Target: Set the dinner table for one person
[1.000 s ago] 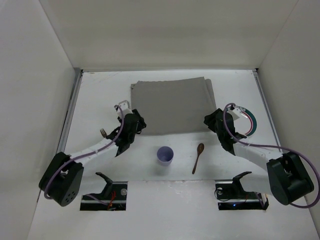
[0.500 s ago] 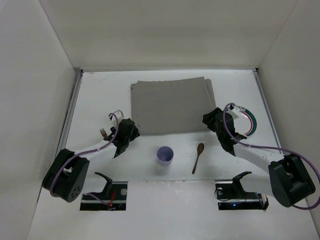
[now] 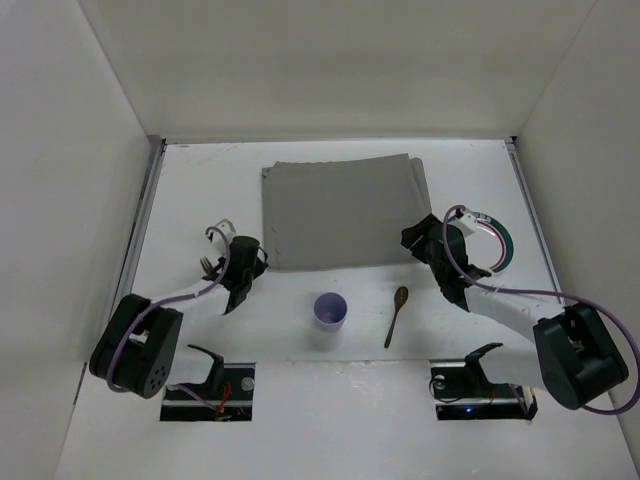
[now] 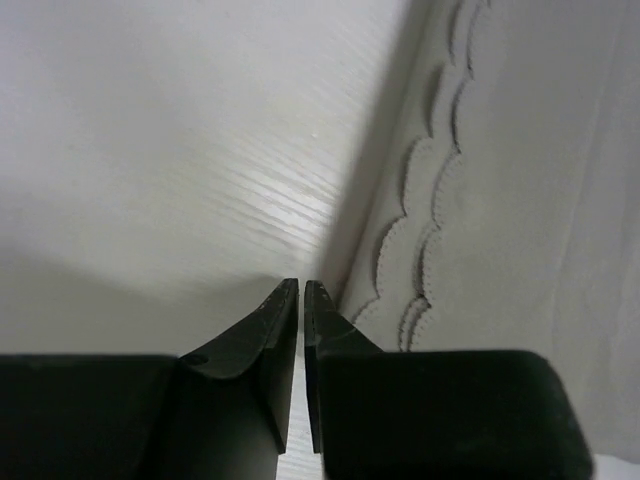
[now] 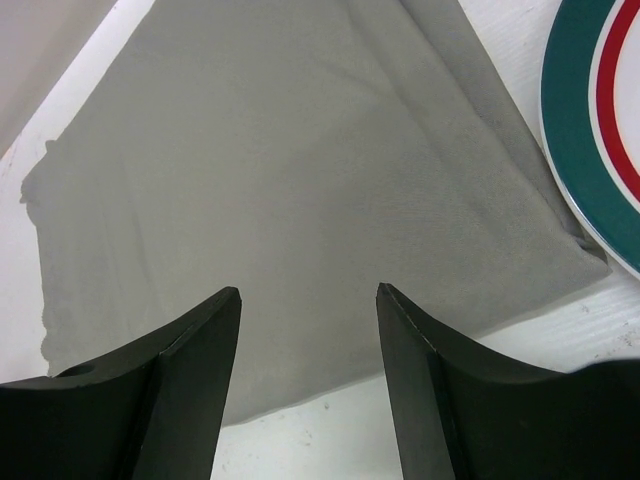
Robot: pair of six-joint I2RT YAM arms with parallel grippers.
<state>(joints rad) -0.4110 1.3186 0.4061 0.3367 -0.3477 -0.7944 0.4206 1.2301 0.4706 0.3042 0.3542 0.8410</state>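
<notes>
My shut left gripper, beside the placemat's stitched edge, should open, pinch the placemat's corner point(image 3: 273, 267) there and pull the placemat off from the plate.
The white dinner table point(image 3: 190, 200) holds a grey cloth placemat point(image 3: 340, 212) at the middle back. A purple cup point(image 3: 330, 310) and a brown wooden spoon point(image 3: 397, 314) lie in front of it. A plate with a green and red rim point(image 3: 500, 245) sits at the right, partly hidden by my right arm. My left gripper point(image 3: 256, 258) is shut and empty, low on the table point(image 4: 150, 150) just off the placemat's stitched left edge point(image 4: 520, 200); its fingertips point(image 4: 301, 285) are together. My right gripper point(image 3: 414, 238) is open and empty point(image 5: 308, 290) over the placemat's front right corner point(image 5: 300, 150), next to the plate point(image 5: 600, 120).
A fork point(image 3: 207, 265) lies on the table just left of my left arm. White wall panels point(image 3: 80, 150) close in the left, back and right sides. Two black stands point(image 3: 210, 365) sit at the near edge by the arm bases.
My left gripper has drawn back to the left and nearer, off the placemat's front left corner. My right gripper has shifted slightly to the left over the placemat's corner.
</notes>
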